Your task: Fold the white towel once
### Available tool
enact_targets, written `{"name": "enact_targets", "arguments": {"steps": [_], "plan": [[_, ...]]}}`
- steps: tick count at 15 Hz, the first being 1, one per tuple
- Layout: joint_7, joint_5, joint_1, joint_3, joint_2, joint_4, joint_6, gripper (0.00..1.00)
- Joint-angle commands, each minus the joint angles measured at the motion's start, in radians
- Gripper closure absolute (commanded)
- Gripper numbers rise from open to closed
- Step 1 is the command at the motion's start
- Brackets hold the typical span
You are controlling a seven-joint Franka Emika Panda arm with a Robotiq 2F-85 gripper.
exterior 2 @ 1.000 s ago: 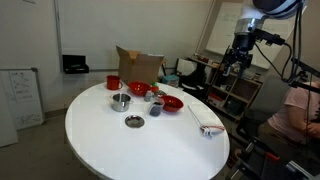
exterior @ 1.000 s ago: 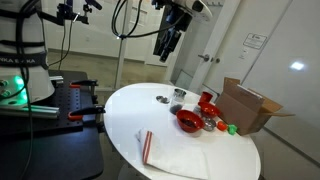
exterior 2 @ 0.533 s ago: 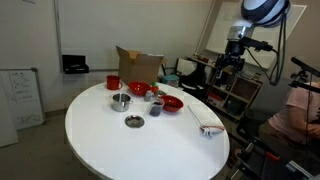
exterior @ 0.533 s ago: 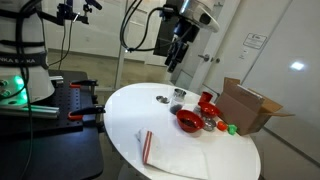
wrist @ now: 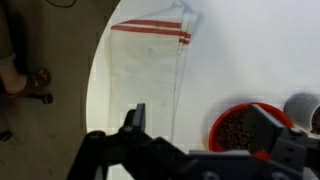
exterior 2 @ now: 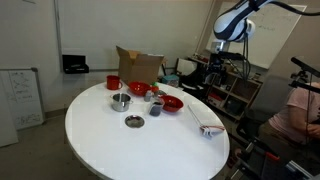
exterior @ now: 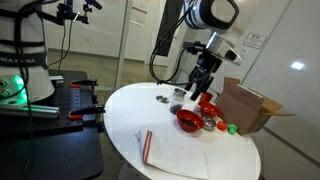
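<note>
My gripper needs to close on the middle of the white towel's plain short end (exterior: 205, 159), which lies opposite the end with the red stripes.
The white towel (exterior: 178, 152) lies flat on the round white table, near its edge, with red stripes along one short end (exterior: 145, 147). It also shows in an exterior view (exterior 2: 204, 121) and in the wrist view (wrist: 140, 75), with the stripes at the top. My gripper (exterior: 194, 92) hangs open and empty well above the table, over the red bowl (exterior: 188, 120) and beside the towel. In the wrist view the open gripper (wrist: 203, 125) has one finger over the towel and the other over the red bowl (wrist: 240, 128), which holds dark beans.
An open cardboard box (exterior: 250, 106) stands at the table's far side, with a red cup (exterior: 207, 100), metal cups (exterior 2: 121, 100), a small metal dish (exterior 2: 134, 121) and a green object (exterior: 231, 128) nearby. The table edge (wrist: 97, 90) runs right beside the towel.
The arm has swung in from beyond the table and come down, so the gripper now hangs over the red bowl and towel. The towel has not moved.
</note>
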Motion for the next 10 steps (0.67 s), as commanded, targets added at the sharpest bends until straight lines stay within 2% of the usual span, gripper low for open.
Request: {"name": "enact_targets", "arguments": {"steps": [1,3,5,6,10], "plan": [[-0.065,0.072,-0.043,0.006,0.154,0.136,-0.048,0.0],[-0.087,0.115,-0.077,0.009,0.207,0.17,-0.045,0.0],[-0.08,0.112,-0.093,-0.004,0.259,0.207,-0.082,0.0],[-0.058,0.091,-0.068,-0.005,0.201,0.135,-0.026,0.0],[-0.064,0.097,-0.092,-0.007,0.251,0.178,-0.05,0.0]]}}
